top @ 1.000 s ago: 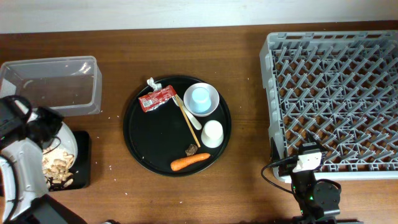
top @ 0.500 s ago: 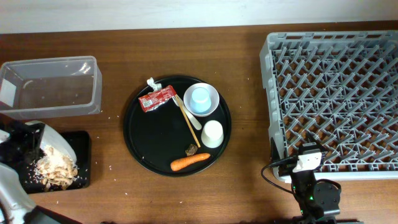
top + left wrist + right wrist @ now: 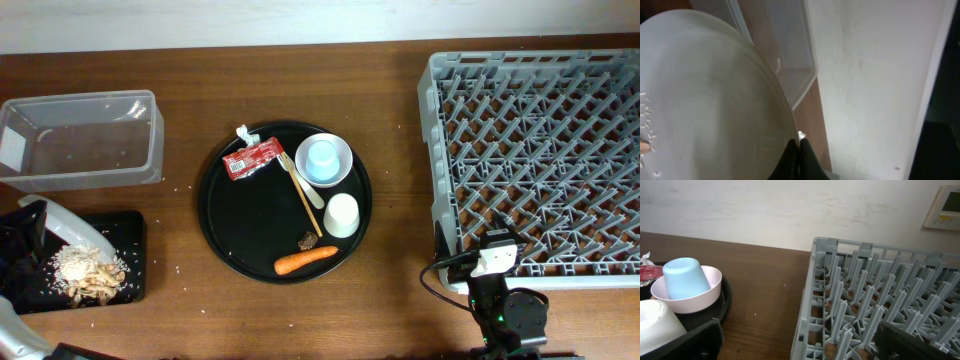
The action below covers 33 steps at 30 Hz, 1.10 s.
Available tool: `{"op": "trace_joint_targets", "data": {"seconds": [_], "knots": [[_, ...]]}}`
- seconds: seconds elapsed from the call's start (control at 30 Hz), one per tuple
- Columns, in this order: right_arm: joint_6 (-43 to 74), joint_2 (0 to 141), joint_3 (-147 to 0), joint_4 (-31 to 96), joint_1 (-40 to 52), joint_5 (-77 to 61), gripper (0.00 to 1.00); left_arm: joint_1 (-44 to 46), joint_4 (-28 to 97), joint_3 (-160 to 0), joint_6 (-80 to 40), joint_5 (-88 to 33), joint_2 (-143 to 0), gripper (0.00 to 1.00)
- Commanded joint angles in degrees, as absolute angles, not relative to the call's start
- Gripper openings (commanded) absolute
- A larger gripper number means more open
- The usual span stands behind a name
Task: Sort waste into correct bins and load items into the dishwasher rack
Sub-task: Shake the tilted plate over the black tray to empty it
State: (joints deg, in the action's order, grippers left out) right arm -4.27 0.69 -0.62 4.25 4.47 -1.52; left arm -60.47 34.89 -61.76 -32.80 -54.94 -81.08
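Note:
The round white plate will go down from my left gripper onto the round black tray [image 3: 250, 215], in between the red wrapper and carrot.
My left gripper [image 3: 33, 238] is shut on the rim of the round white plate [image 3: 72, 229], held steeply tilted over the shallow black tray [image 3: 134, 262]. Pale food scraps [image 3: 88, 272] lie in that tray. In the left wrist view the plate [image 3: 705, 100] fills the left, pinched by my fingers [image 3: 796, 154]. The round black tray [image 3: 240, 225] holds the red wrapper [image 3: 252, 158], tissue [image 3: 242, 132], white bowl [image 3: 338, 160] with the blue cup [image 3: 321, 158], small white cup [image 3: 342, 214], sticks [image 3: 301, 192], brown scrap [image 3: 309, 240] and carrot [image 3: 306, 259]. My right gripper [image 3: 800, 350] is open and empty beside the grey rack [image 3: 540, 150].
The clear tub [image 3: 80, 135] stands at the back left, just beyond the black tray; it also shows in the left wrist view [image 3: 790, 55]. The right wrist view shows the blue cup [image 3: 686, 277] in the bowl [image 3: 695, 300] and the rack's far left corner.
The left gripper tipped the plate steeper and drew it left. The food scraps slid off the plate into the shallow black tray. The right arm has not moved.

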Motion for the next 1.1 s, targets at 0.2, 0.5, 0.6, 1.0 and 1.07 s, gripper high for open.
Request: {"op": "trace_joint_targets", "data": {"seconds": [0.2,0.5,0.6,1.0,1.07], "knots": [[-3.86,0.40,-0.32,4.47,4.10,-1.45,0.99,-61.69,35.94,-62.72,-35.62,-57.34,-79.70,0.01],[-3.86,0.40,-0.32,4.47,4.10,-1.45,0.99,-63.51,36.60,-62.72,-35.57,-64.05,-79.70,0.01],[-3.86,0.40,-0.32,4.47,4.10,-1.45,0.99,-63.79,37.15,-62.72,-35.14,-54.76,-79.70,0.01],[-3.86,0.40,-0.32,4.47,4.10,-1.45,0.99,-63.70,43.20,-62.72,-31.77,-69.43,-79.75,0.00],[-3.86,0.40,-0.32,4.47,4.10,-1.45,0.99,-63.92,42.72,-62.72,-30.72,-68.82,-79.75,0.00]]}}
